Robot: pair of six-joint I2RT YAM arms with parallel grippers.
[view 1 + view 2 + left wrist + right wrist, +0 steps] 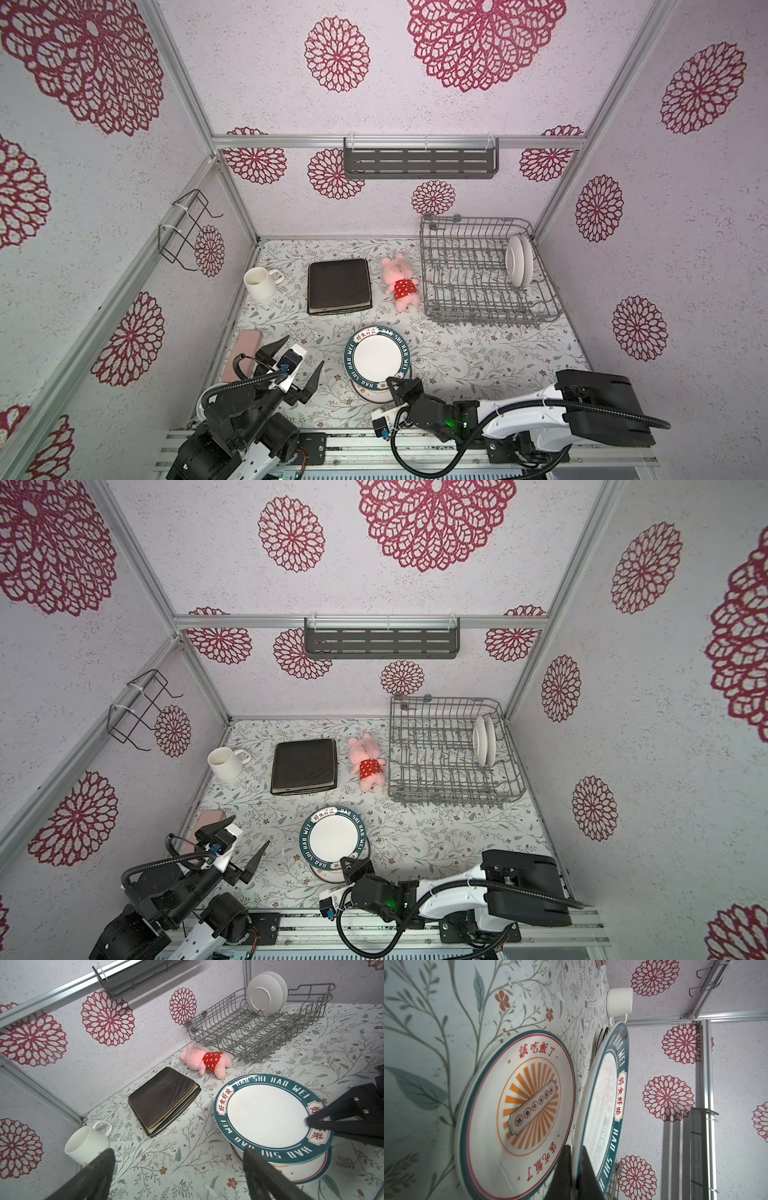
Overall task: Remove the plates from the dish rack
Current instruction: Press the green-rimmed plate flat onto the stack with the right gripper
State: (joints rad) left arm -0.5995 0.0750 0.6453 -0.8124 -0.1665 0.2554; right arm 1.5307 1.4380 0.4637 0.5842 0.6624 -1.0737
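Note:
Next, I release the teal-rimmed plate, now held just above the sunburst plate, from my right gripper so that it rests on top of the round plate with the orange sunburst [380, 373] [531, 1104].
My right gripper [392, 384] [576, 1151] is shut on the near rim of a round teal-rimmed plate [377, 358] [604, 1095]. It holds that plate just above a round plate with an orange sunburst [519, 1115] [301, 1172] lying on the table. The grey wire dish rack [432, 249] [228, 1028] stands at the back right, with two plain white plates [517, 259] [261, 997] upright at its far end. A stack of dark square plates [338, 286] lies left of centre. My left gripper [304, 351] [178, 1153] hangs open and empty over the front left.
A white mug [258, 282] stands at the left edge and a pink plush pig [401, 281] lies between the square stack and the rack. A pink flat object [243, 357] lies by the left wall. A slotted shelf [419, 163] and a black wire holder [185, 230] hang on the walls.

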